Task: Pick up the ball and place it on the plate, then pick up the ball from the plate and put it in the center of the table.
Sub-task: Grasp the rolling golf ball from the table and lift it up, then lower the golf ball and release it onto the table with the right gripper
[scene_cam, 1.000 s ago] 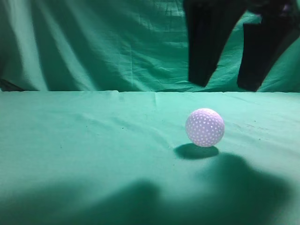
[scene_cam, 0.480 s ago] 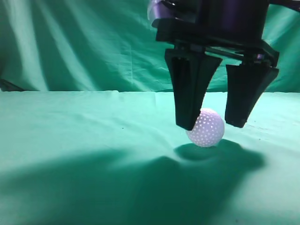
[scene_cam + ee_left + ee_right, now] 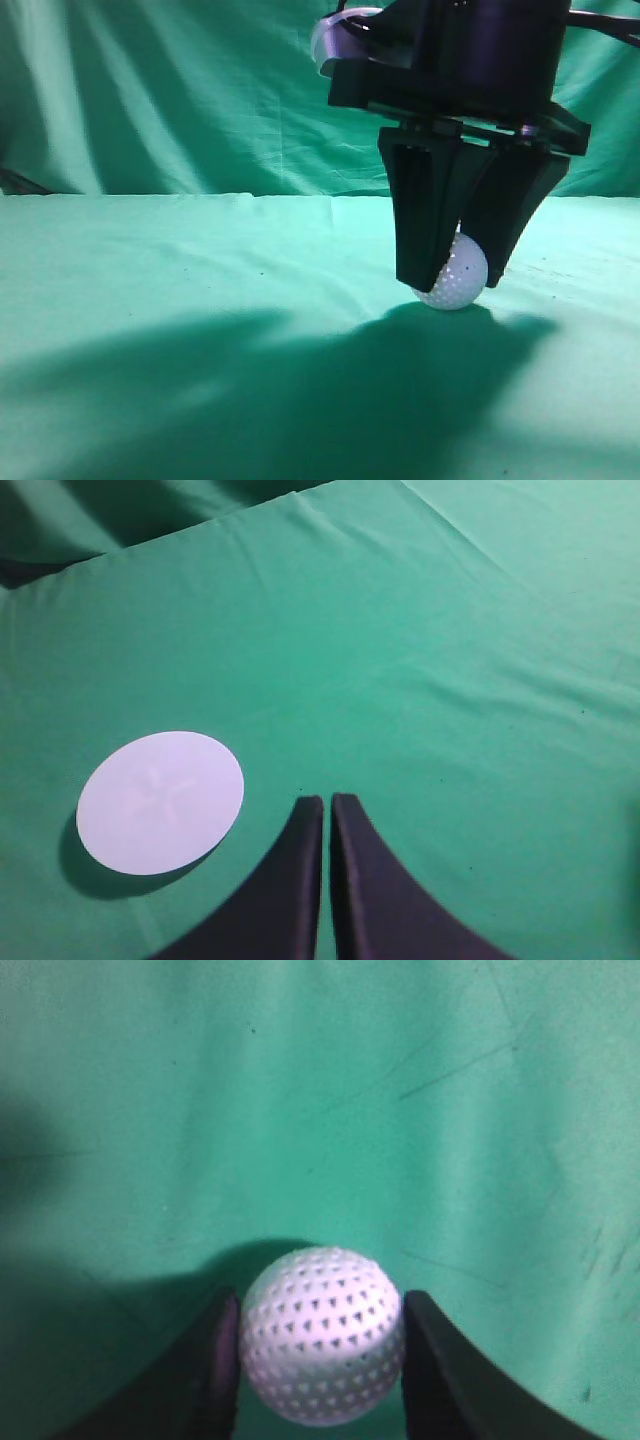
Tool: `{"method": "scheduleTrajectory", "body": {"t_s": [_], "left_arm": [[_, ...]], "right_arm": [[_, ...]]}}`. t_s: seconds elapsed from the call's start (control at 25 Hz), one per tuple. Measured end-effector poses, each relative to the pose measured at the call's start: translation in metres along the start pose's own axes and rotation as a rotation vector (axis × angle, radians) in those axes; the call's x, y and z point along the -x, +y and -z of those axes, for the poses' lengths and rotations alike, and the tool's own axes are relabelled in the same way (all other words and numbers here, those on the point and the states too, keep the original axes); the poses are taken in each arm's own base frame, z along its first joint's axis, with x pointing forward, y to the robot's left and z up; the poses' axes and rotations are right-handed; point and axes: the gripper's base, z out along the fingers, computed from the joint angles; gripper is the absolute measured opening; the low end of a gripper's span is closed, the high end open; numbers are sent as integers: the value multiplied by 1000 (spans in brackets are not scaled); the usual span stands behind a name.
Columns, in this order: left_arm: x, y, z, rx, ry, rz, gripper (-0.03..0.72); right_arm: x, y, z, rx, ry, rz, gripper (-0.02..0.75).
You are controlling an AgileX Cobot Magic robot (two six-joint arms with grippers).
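My right gripper has the ball. It will set the ball down on the bare green cloth near the center of the table, well away from the curtain.
The ball (image 3: 463, 277), white and dimpled, rests on the green table (image 3: 200, 270) right of centre in the exterior view. My right gripper (image 3: 452, 284) has come down over it, and its two black fingers press the ball's left and right sides. The right wrist view shows the ball (image 3: 322, 1335) held between the fingers (image 3: 320, 1365), still touching the cloth. The plate (image 3: 160, 800), a flat white disc, lies on the table in the left wrist view. My left gripper (image 3: 327, 802) is shut and empty, hovering just right of the plate.
A draped green curtain (image 3: 200, 100) hangs behind the table's far edge. The right arm casts a wide dark shadow (image 3: 300, 400) on the cloth in front. Wrinkled cloth (image 3: 450, 680) stretches beyond the left gripper.
The right gripper came down from above the ball, straddled it with open fingers, then closed its fingers onto the ball. The ball has shifted slightly to the right.
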Motion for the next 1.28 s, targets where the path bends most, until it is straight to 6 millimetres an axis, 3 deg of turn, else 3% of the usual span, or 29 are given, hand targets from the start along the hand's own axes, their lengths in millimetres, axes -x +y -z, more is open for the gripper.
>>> {"method": "scheduleTrajectory", "body": {"t_s": [0.2, 0.44, 0.6, 0.72, 0.92, 1.12, 1.28], "left_arm": [[0, 0, 0, 0, 0, 0, 0], [0, 0, 0, 0, 0, 0, 0], [0, 0, 0, 0, 0, 0, 0], [0, 0, 0, 0, 0, 0, 0], [0, 0, 0, 0, 0, 0, 0], [0, 0, 0, 0, -1, 2, 0], [0, 0, 0, 0, -1, 2, 0]], "right_arm": [[15, 2, 18, 1, -50, 10, 328], [67, 8, 78, -2, -254, 45, 328], [102, 9, 87, 1, -282, 64, 328], [126, 6, 73, 3, -263, 83, 328], [157, 0, 32, 4, -228, 99, 328], [168, 0, -4, 1, -198, 161, 328], [174, 4, -13, -2, -227, 190, 328]]}}
